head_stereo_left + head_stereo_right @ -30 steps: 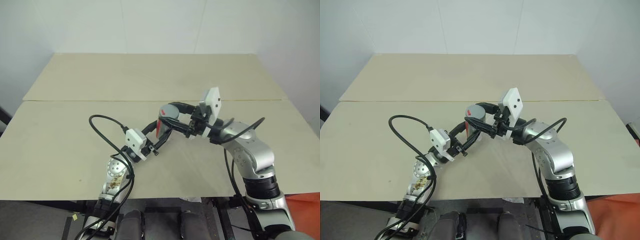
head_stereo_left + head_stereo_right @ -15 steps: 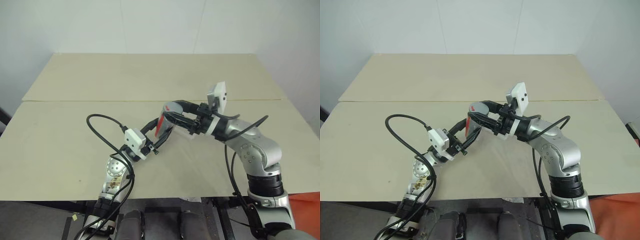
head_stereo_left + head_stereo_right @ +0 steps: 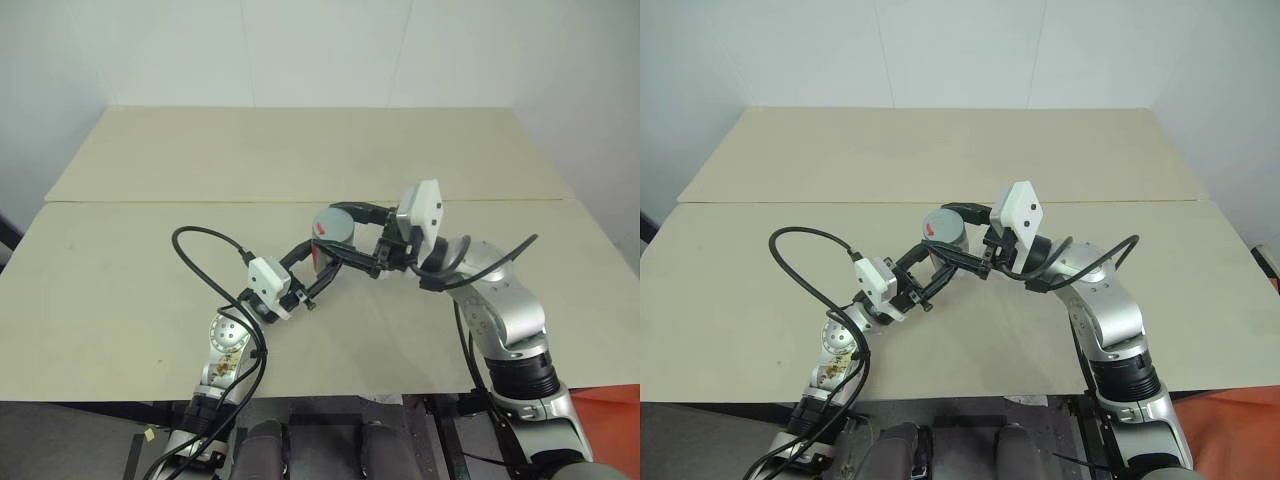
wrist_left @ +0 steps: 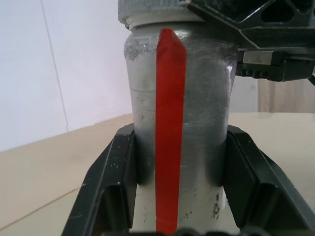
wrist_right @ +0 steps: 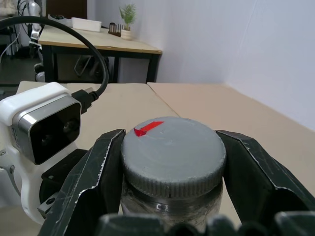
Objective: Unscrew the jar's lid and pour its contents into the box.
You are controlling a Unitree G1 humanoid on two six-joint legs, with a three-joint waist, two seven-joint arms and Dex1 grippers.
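My right gripper's fingers are reaching below the grey lid onto the jar's neck, so it should open, rise and grip the lid alone [image 3: 333,223].
The silvery-grey jar [image 4: 197,123] with its red stripe is held upright above the table. My left gripper [image 4: 179,187] is shut on the jar's body, one black finger on each side. The grey lid [image 5: 172,147], marked with a small red arrow, sits on top of the jar. My right gripper [image 5: 172,167] reaches in from the right and is shut on the lid's rim. In the head views the jar [image 3: 317,256], the lid [image 3: 335,222] and both grippers meet over the middle of the table. A white box is in view on the far desk.
The pale wooden table [image 3: 130,280] has a seam [image 3: 150,202] running across it behind the arms. A black cable [image 3: 205,250] loops off my left arm. Beyond the table stands another desk [image 5: 98,42] with a plant.
My right wrist rolled one way around the lid, tilting the jar, then rolled back; the jar stands about as it did a second ago. Both grippers kept their hold.
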